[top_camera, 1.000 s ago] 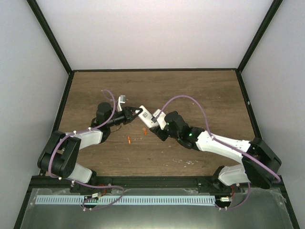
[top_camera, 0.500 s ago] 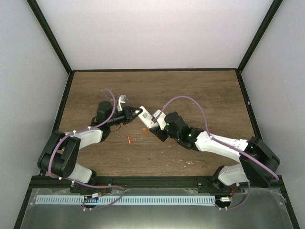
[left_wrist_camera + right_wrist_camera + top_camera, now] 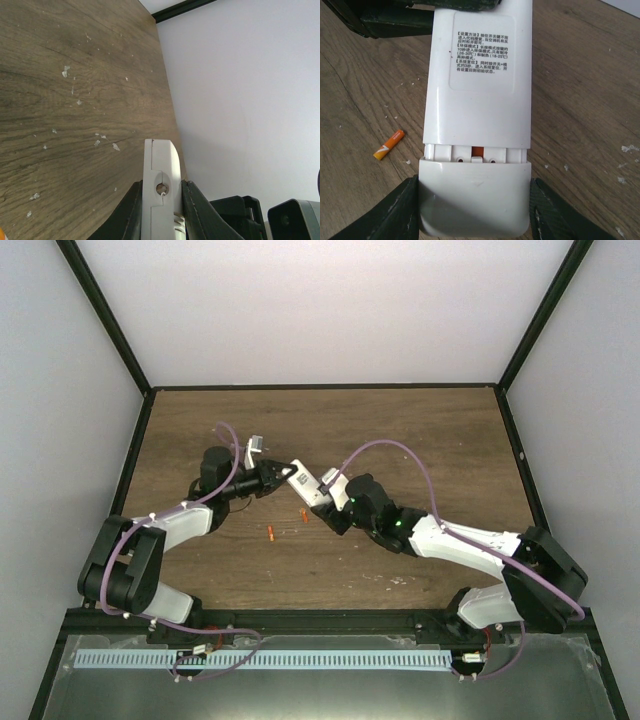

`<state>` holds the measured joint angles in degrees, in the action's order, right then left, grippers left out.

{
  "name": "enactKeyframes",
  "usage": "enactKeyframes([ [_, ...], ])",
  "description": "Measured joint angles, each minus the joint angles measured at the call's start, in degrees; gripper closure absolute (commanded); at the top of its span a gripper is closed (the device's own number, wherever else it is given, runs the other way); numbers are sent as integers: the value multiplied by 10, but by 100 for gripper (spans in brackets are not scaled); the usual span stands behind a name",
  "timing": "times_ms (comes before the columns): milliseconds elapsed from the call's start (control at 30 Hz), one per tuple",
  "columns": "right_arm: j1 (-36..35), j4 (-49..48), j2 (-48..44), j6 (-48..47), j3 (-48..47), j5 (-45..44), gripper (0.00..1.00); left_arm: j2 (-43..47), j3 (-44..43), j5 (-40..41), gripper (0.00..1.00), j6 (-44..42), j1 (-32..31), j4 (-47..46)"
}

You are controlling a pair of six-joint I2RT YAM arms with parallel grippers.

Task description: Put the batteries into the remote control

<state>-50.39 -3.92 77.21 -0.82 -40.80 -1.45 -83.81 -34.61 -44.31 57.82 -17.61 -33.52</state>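
The half-open battery cover is held in the fingertips of my right gripper, so I should open, take the cover's sides [image 3: 426,200] deeper, and pull it off the remote control.
The white remote control [image 3: 305,485] hangs above the table, held at both ends. My left gripper [image 3: 268,478] is shut on its far end, and the remote control's thin edge [image 3: 161,185] sits clamped between the left gripper [image 3: 161,200] fingers. In the right wrist view the remote control's labelled back [image 3: 479,75] faces the camera. My right gripper [image 3: 474,210] is shut on the white battery cover [image 3: 473,197], which sits part-way on. Orange [image 3: 479,150] shows in the gap above the cover. Two loose batteries lie on the table [image 3: 272,532].
The wooden table [image 3: 420,440] carries pale specks [image 3: 65,71], and more specks [image 3: 626,148] lie right of the remote. White walls and a black frame [image 3: 320,387] close in the table. The purple cable [image 3: 385,445] arcs above the right arm.
The left arm's wrist has shifted slightly up and back. The remote stays held between both grippers in nearly the same place.
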Motion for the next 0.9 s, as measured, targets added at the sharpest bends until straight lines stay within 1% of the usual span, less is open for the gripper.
enactKeyframes([
  [533, 0, 15, 23, -16, -31, 5, 47, 4, -10, -10, 100, -3, 20, 14],
  [700, 0, 102, 34, -32, -24, 12, 46, 6, -33, 25, 100, -8, 60, -3],
  [767, 0, 124, 39, -35, -23, 14, 46, 10, -41, 33, 100, -10, 67, -10],
  [833, 0, 135, 39, -37, -22, 13, 42, 11, -43, 33, 100, -11, 67, -12],
  [900, 0, 137, 37, -36, -22, 12, 33, 11, -44, 33, 100, -11, 67, -13],
])
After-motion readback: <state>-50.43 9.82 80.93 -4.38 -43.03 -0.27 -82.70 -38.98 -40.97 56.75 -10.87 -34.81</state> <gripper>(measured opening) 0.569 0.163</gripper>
